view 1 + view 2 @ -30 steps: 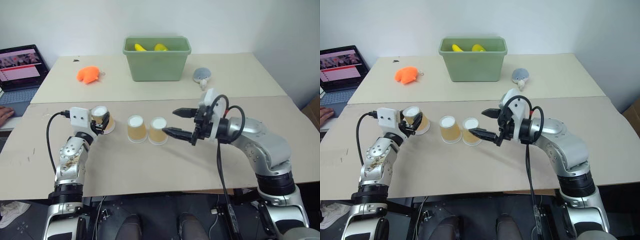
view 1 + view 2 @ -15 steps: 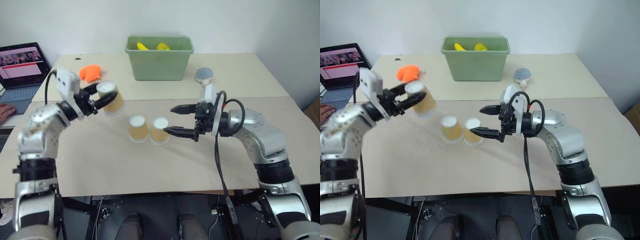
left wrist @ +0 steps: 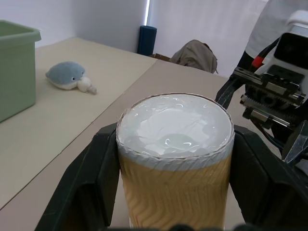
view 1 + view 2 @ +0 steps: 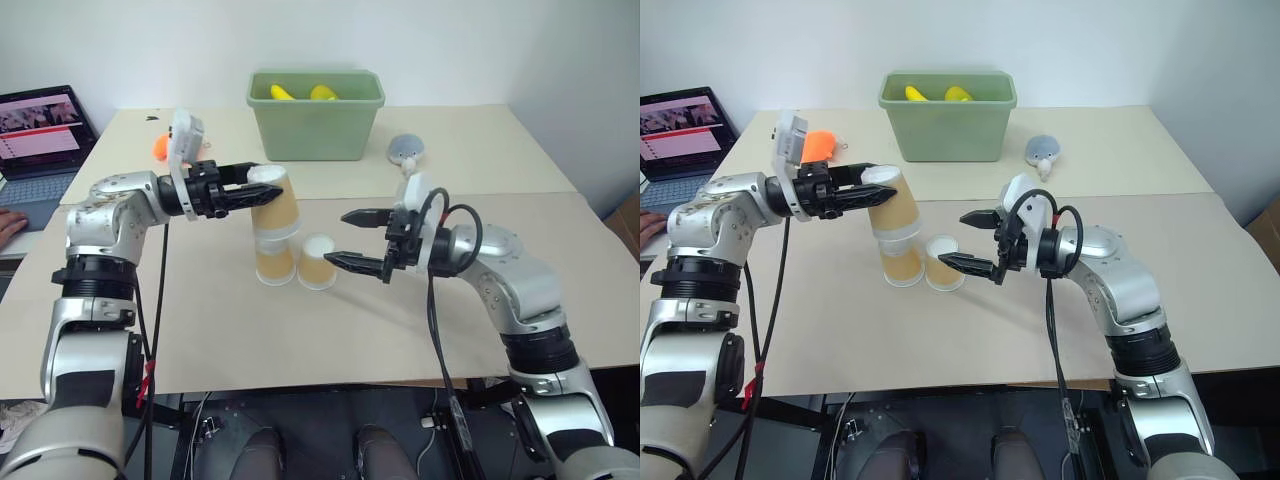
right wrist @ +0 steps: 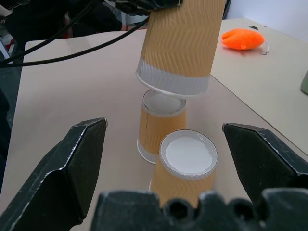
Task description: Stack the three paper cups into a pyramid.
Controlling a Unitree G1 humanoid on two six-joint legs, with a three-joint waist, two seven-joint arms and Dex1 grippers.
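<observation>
The robot's left gripper will release its paper cup across the tops of both standing cups (image 4: 289,242), above the gap between the two. Its paper cup now hangs just over one cup.
Two paper cups stand upside down side by side on the table, the left one (image 4: 274,263) and the right one (image 4: 318,262). The third paper cup (image 4: 273,205), also upside down and slightly tilted, hangs just over the left cup. My left gripper (image 4: 247,193) is shut on it, and its fingers (image 3: 96,178) clasp both sides of the cup (image 3: 175,154). I cannot tell if it touches the cup below (image 5: 161,120). My right gripper (image 4: 340,237) stands open, level, just right of the right cup (image 5: 185,163), fingers (image 5: 82,159) apart on either side.
A green bin (image 4: 316,128) with yellow things stands at the back. An orange toy (image 4: 817,146) lies behind my left arm, a blue-grey whale toy (image 4: 405,150) at the back right. A laptop (image 4: 40,135) and a person's hand (image 4: 8,225) are at the far left.
My left arm lifted its cup off the table at the left and swung it right, over the left standing cup. The right gripper stayed in place, open.
</observation>
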